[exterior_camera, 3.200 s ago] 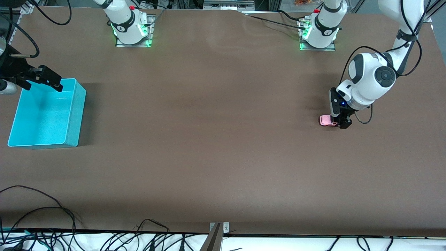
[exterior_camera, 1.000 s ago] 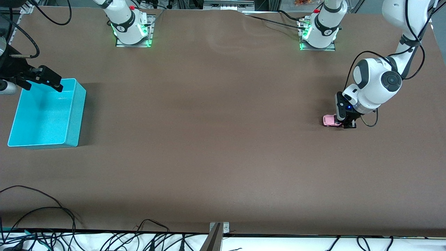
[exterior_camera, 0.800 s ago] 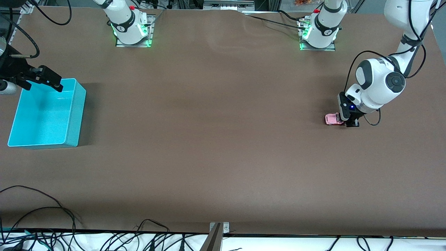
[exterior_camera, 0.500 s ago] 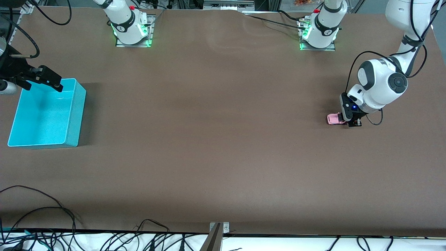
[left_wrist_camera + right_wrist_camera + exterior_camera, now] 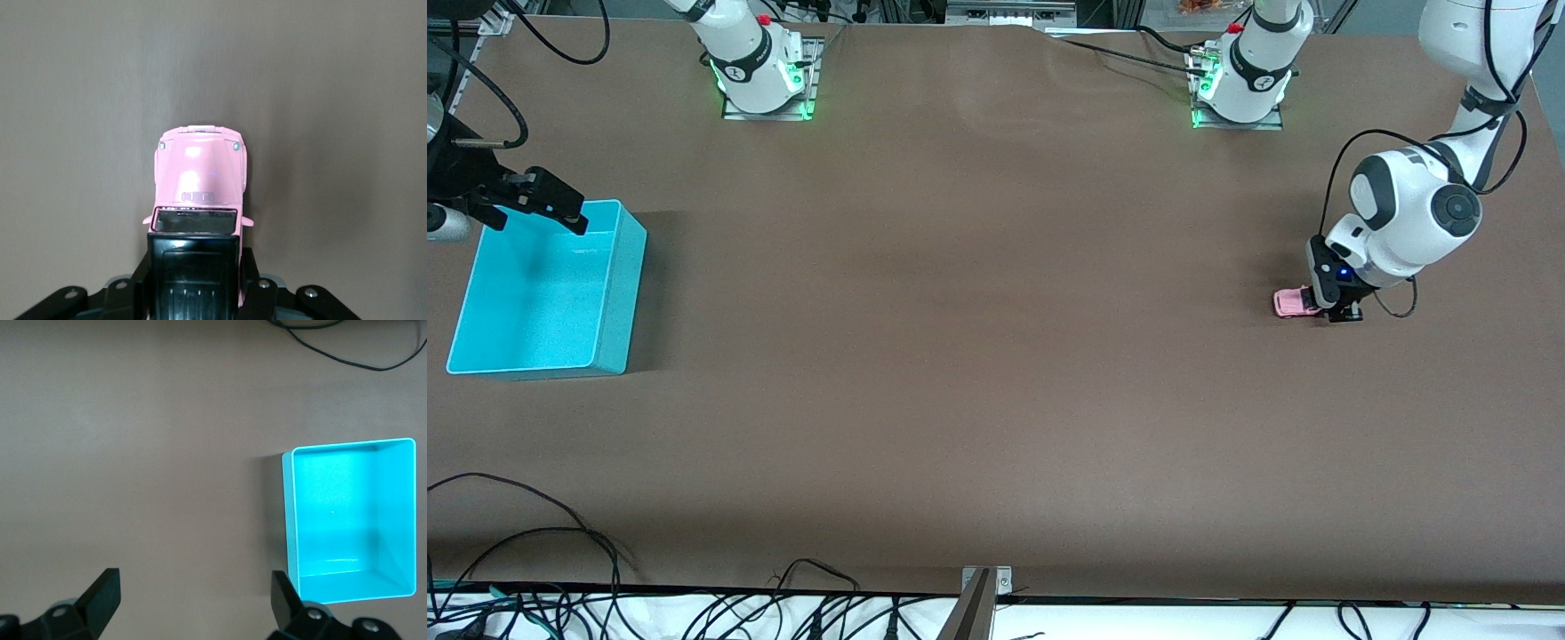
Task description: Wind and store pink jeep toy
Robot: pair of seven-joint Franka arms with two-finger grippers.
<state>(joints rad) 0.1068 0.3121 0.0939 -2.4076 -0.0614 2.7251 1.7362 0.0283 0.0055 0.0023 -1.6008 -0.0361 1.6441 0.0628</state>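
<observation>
The robot's left gripper needs to pull the pink jeep toy, now at table level, backward across the brown table [image 5: 1367, 293] before releasing it.
The pink jeep toy [image 5: 1288, 303] stands on the brown table near the left arm's end. My left gripper [image 5: 1328, 310] is down at table level and shut on its black rear section. In the left wrist view the pink hood [image 5: 200, 180] points away from the gripper [image 5: 193, 283], and the black fingers [image 5: 252, 287] press the sides of the black roof. My right gripper [image 5: 535, 212] is open and empty, and waits in the air by the turquoise bin [image 5: 627, 293]. In the right wrist view the gripper [image 5: 195, 590] is over bare table beside the bin [image 5: 287, 513], which is empty.
Both arm bases [image 5: 760, 71] [image 5: 1240, 84] stand along the table edge farthest from the front camera. Cables [image 5: 534, 533] lie along the nearest edge, and a metal bracket [image 5: 983, 591] sits at its middle. A cable [image 5: 347, 347] runs past the bin.
My left gripper has slid the jeep backwards along the table toward the left arm's end, still shut on it. The right arm has not moved.
</observation>
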